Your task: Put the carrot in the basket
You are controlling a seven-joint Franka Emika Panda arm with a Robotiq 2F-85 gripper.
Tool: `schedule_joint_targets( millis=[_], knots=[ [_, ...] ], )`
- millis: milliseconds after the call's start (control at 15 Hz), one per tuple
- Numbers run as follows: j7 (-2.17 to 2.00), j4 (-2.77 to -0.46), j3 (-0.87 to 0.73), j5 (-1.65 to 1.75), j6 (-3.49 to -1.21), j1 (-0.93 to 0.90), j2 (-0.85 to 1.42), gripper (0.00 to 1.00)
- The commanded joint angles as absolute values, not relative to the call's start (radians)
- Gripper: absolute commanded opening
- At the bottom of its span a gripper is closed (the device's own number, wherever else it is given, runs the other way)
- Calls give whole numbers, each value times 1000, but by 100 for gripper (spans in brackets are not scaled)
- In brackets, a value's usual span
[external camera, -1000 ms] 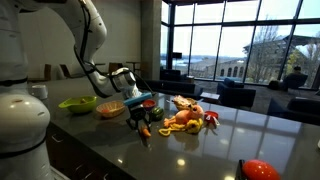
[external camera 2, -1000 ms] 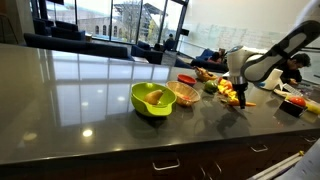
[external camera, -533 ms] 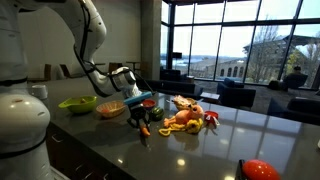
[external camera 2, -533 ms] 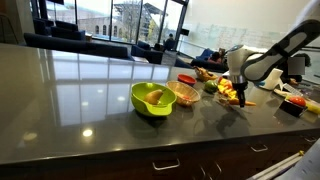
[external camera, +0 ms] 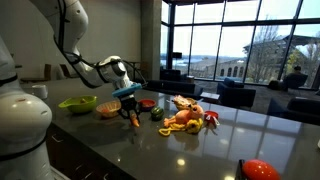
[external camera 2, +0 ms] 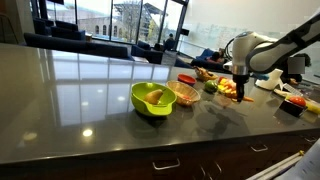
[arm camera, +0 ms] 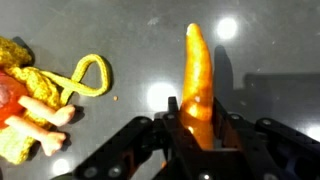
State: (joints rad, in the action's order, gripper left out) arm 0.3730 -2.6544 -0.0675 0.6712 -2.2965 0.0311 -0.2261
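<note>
Next, my gripper lets go of the carrot around the middle of the basket (external camera: 114, 107), next to the lime-green bowl.
My gripper (arm camera: 197, 118) is shut on the carrot (arm camera: 197, 70), a long, slender orange toy that sticks out past the fingertips over the dark countertop. In both exterior views the gripper (external camera: 130, 112) (external camera 2: 238, 92) hangs a little above the counter with the carrot (external camera: 131, 116) between its fingers. The basket (external camera: 110, 109), a shallow orange-tan dish, sits just beside the gripper, between it and the green bowl. It also shows in an exterior view (external camera 2: 184, 94).
A lime-green bowl (external camera: 77, 104) (external camera 2: 152, 99) stands beyond the basket. An orange toy creature with yellow knitting lies on the gripper's other side, with a small green piece (external camera: 157, 115) and a red dish (external camera: 148, 103) nearby. A red object (external camera: 258, 170) sits near the counter's corner.
The arm has swung up and toward the basket, carrying the carrot off the counter and away from the toy creature.
</note>
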Motion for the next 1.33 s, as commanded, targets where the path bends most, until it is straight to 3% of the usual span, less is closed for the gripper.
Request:
schedule_joint_targets(
  millis=[0, 467, 1267],
  knots=[
    [319, -2708, -19, 599, -2280, -17, -365, 9],
    [87, -2648, 116, 456, -2284, -106, -379, 9],
    [-105, -2381, 215, 319, -2288, -145, -95, 9]
  ],
)
